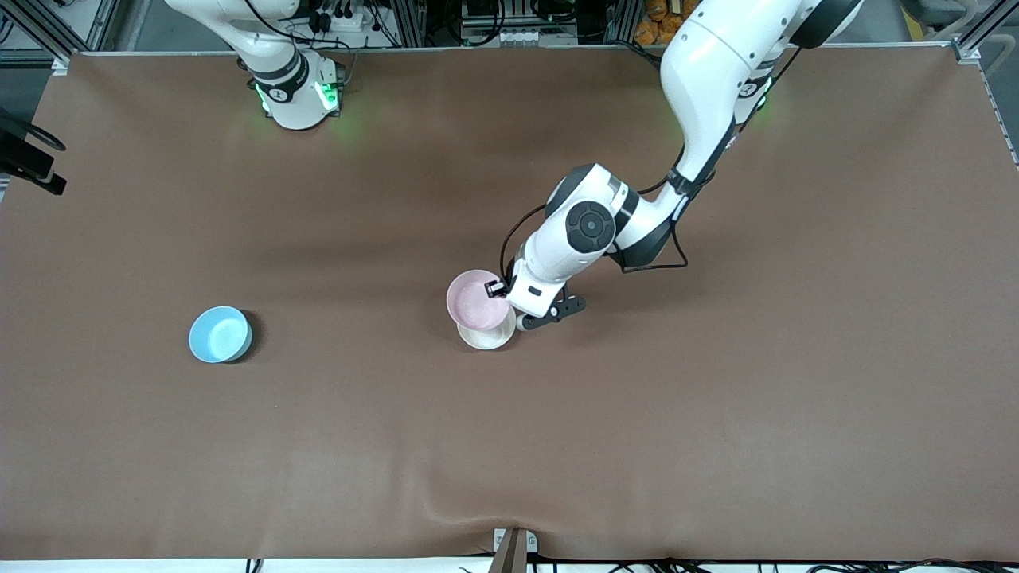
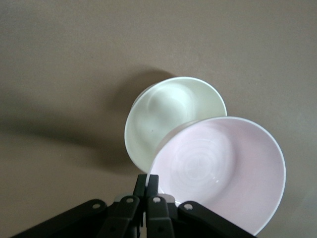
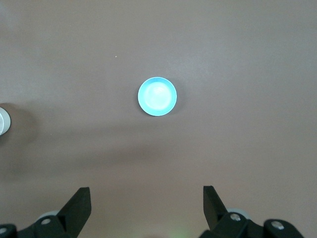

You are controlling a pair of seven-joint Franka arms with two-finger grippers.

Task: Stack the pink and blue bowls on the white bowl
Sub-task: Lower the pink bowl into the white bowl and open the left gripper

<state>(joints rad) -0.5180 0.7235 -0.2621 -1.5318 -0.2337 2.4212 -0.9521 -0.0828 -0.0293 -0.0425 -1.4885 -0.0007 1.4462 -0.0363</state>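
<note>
Next, I let go of the pink bowl with my left gripper down inside the white bowl (image 1: 487, 321) (image 2: 174, 125), nested within the white bowl's rim.
My left gripper (image 1: 500, 290) is shut on the rim of the pink bowl (image 1: 476, 299) and holds it tilted, partly over the white bowl (image 1: 486, 336), which sits on the table near the middle. In the left wrist view the pink bowl (image 2: 223, 173) overlaps the white bowl (image 2: 166, 116), and the gripper (image 2: 152, 179) pinches the pink rim. The blue bowl (image 1: 220, 334) sits alone toward the right arm's end of the table. It also shows in the right wrist view (image 3: 157, 96), well ahead of my open, empty right gripper (image 3: 146, 193). The right arm waits high by its base.
The brown table cover (image 1: 716, 414) is bare around the bowls. My right gripper juts in high at the table edge at the right arm's end. A bracket (image 1: 513, 549) sits at the edge nearest the front camera.
</note>
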